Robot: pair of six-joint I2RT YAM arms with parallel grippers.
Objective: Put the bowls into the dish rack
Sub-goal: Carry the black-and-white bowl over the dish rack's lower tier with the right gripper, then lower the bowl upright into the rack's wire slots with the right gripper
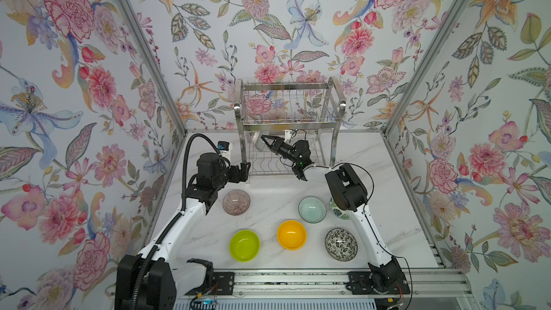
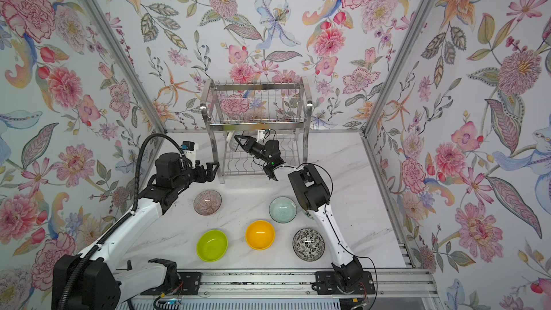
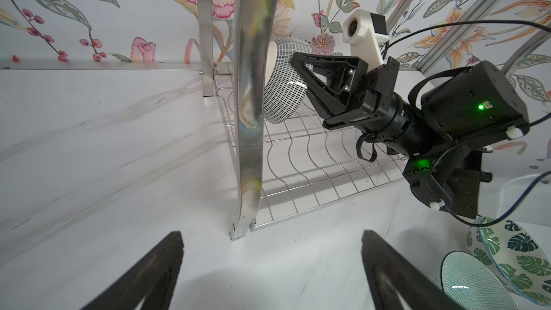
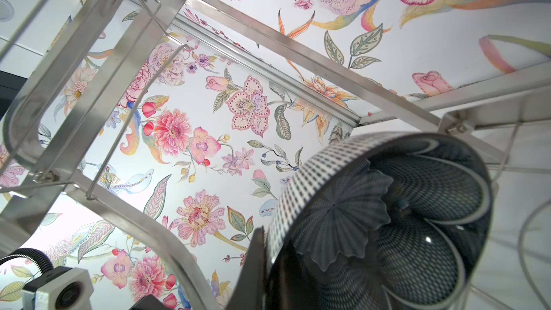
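Next, my right gripper lets go of the dark navy flower bowl on the lower level's wavy wires [image 1: 258, 141] near my left gripper.
The steel dish rack [image 1: 290, 120] stands at the back of the table. My right gripper [image 1: 264, 140] reaches into its lower tier, shut on the rim of the dark navy flower bowl [image 3: 283, 84], which is tipped on edge above the wavy wires at the tier's left end. The right wrist view shows that bowl's [image 4: 387, 219] dark inside, with one finger [image 4: 253, 263] outside its rim. My left gripper [image 1: 245, 171] is open and empty beside the rack's front left post [image 3: 250, 99].
On the table lie the pinkish-brown ribbed bowl [image 1: 236, 202], pale mint bowl [image 1: 312, 209], orange-yellow bowl [image 1: 291, 234], lime green bowl [image 1: 244, 245] and black-and-white floral bowl [image 1: 340, 244]. The green-leaf bowl [image 1: 338, 211] is half hidden behind my right arm.
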